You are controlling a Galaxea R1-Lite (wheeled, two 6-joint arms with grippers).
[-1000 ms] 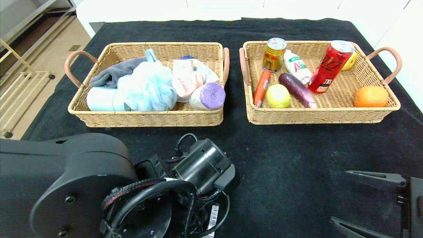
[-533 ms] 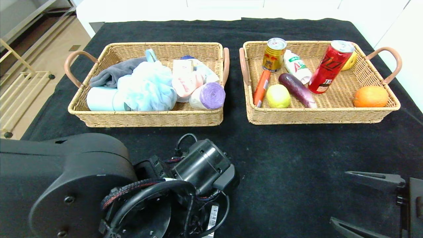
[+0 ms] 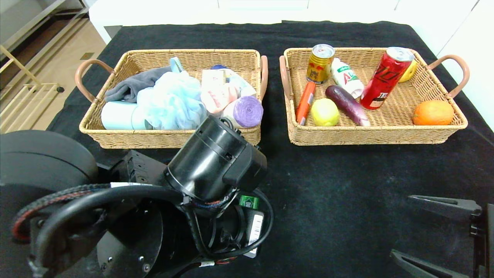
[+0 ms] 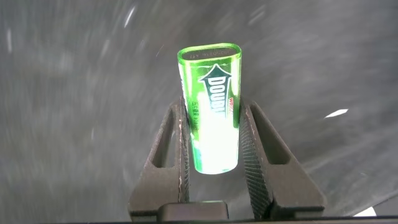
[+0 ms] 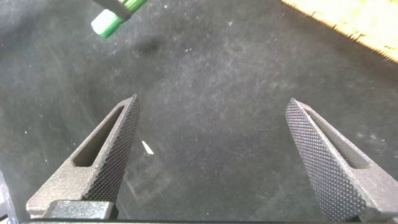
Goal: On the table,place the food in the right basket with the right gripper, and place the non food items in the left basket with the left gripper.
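The robot's left gripper will release the green chewing-gum pack, still held above the table, on the black table [image 3: 332,211] in front of the lemon's basket.
My left gripper [image 4: 211,115] is shut on the small green chewing-gum pack [image 4: 210,93] and holds it above the black table [image 3: 347,181]. In the head view the pack [image 3: 249,201] peeks out under my left wrist, in front of the left basket [image 3: 115,139]. That basket holds the blue pouf [image 3: 171,102], pink bottle [image 3: 218,96], purple-ended bag roll [image 3: 247,111] and grey towel [image 3: 133,85]. The right basket [image 3: 366,136] holds the lemon [image 3: 325,112] and orange sausage [image 3: 305,101]. My right gripper [image 3: 436,235] is open and empty at the near right.
The right basket also holds an eggplant [image 3: 346,104], an orange [image 3: 433,112], a red can [image 3: 384,77], a gold can [image 3: 319,63] and a white bottle [image 3: 345,77]. A mint flask [image 3: 119,115] lies in the left basket. The gum pack shows far off in the right wrist view [image 5: 118,15].
My left arm has risen and swung forward toward the left basket's front rim, bringing the gum pack into view under the wrist. The right arm barely moved.
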